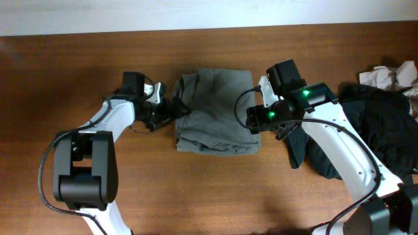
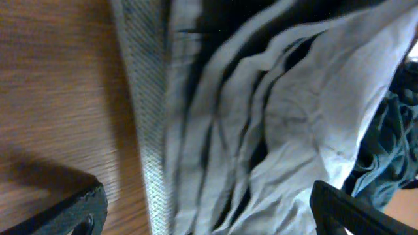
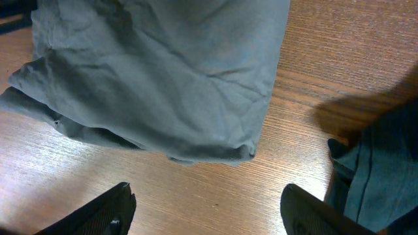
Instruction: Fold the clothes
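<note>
My left gripper should push in deeper and grip the shorts' near edge point(image 1: 183, 123) before lifting, because the shorts' waistband and stacked folds lie loose in its open fingers.
The grey-olive shorts point(image 1: 215, 111) lie folded into a rough square in the middle of the wooden table. My left gripper point(image 1: 168, 109) is at their left edge, open wide. In the left wrist view its gripper point(image 2: 209, 219) has stacked folds of the shorts point(image 2: 274, 117) and the woven waistband point(image 2: 147, 130) lying between the two fingers, unclamped. My right gripper point(image 1: 258, 119) hovers at the shorts' right edge. Seen from the right wrist, that gripper point(image 3: 209, 212) is open over bare wood, just short of the corner of the shorts point(image 3: 163, 85).
A large pile of black garments point(image 1: 379, 130) covers the right side of the table and reaches under my right arm; one edge point(image 3: 372, 170) lies beside the right finger. A crumpled pale cloth point(image 1: 392, 75) sits at the back right.
</note>
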Robot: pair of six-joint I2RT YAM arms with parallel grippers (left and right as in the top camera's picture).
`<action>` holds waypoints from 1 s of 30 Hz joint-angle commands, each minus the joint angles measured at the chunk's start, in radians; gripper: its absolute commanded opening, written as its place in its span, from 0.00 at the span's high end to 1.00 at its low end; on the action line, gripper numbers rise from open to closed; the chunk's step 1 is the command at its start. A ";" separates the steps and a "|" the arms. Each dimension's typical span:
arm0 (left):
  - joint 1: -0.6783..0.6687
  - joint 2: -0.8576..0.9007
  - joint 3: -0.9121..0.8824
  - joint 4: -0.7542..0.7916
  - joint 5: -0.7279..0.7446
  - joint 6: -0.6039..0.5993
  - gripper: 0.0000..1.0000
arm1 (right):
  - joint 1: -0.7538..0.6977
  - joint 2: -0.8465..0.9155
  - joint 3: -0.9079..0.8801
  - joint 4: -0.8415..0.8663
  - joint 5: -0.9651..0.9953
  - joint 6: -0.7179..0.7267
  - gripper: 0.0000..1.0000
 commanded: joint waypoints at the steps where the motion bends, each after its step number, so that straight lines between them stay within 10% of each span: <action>1: -0.050 0.040 -0.009 0.015 0.021 -0.021 0.01 | 0.001 -0.014 -0.002 0.000 0.013 -0.003 0.25; 13: -0.151 0.076 -0.009 0.061 -0.071 -0.127 0.02 | 0.001 -0.014 -0.002 0.000 0.012 -0.003 0.28; 17: -0.151 0.106 -0.009 0.071 -0.070 -0.168 0.11 | 0.001 -0.014 -0.002 0.000 0.012 -0.003 0.30; 21: -0.151 0.126 -0.008 0.084 -0.060 -0.205 0.44 | 0.001 -0.014 -0.002 0.000 0.012 -0.003 0.31; 30: -0.151 0.129 -0.009 0.158 0.010 -0.311 0.51 | 0.001 -0.015 -0.002 -0.009 0.011 -0.003 0.32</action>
